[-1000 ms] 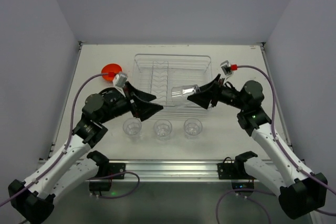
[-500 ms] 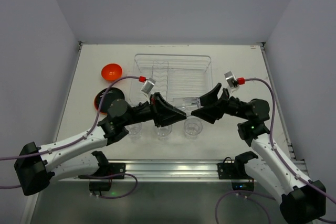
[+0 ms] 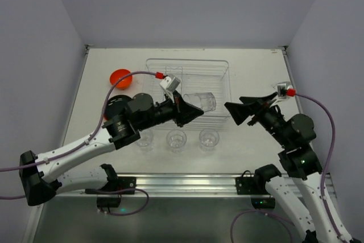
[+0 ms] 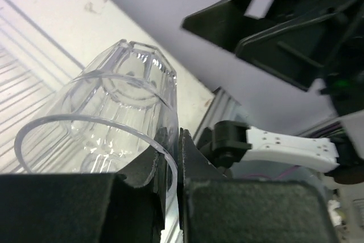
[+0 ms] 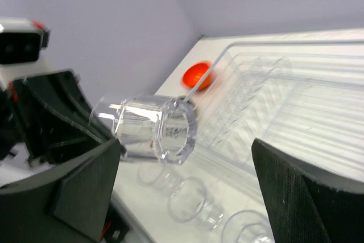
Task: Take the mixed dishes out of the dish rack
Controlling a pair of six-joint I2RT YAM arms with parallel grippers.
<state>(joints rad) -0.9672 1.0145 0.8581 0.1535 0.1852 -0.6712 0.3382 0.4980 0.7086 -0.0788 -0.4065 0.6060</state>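
Note:
I need to let go of the tumbler, now hanging over the rack's near rim, with my left gripper on the table at the row's end (image 3: 243,138) nearest my right gripper.
A clear ribbed tumbler (image 3: 202,102) hangs on its side over the near rim of the dish rack (image 3: 187,61). My left gripper (image 3: 190,112) is shut on the tumbler's rim. In the left wrist view the glass wall (image 4: 114,112) is pinched between the jaws of the left gripper (image 4: 177,140). My right gripper (image 3: 233,112) stands open to the right of the tumbler, clear of it. In the right wrist view the tumbler (image 5: 151,129) floats ahead of the open right gripper (image 5: 187,155). The clear rack (image 5: 296,101) shows no dishes in it.
Three clear tumblers (image 3: 143,139) (image 3: 177,139) (image 3: 209,138) stand upright in a row on the table in front of the rack. A small orange bowl (image 3: 120,77) sits left of the rack, also seen as the orange bowl (image 5: 197,76). Grey walls enclose the table.
The tumbler passed from right to left: my left gripper shut on its rim, then my right gripper opened and drew back to the right. The left arm swung in over the rack's near edge.

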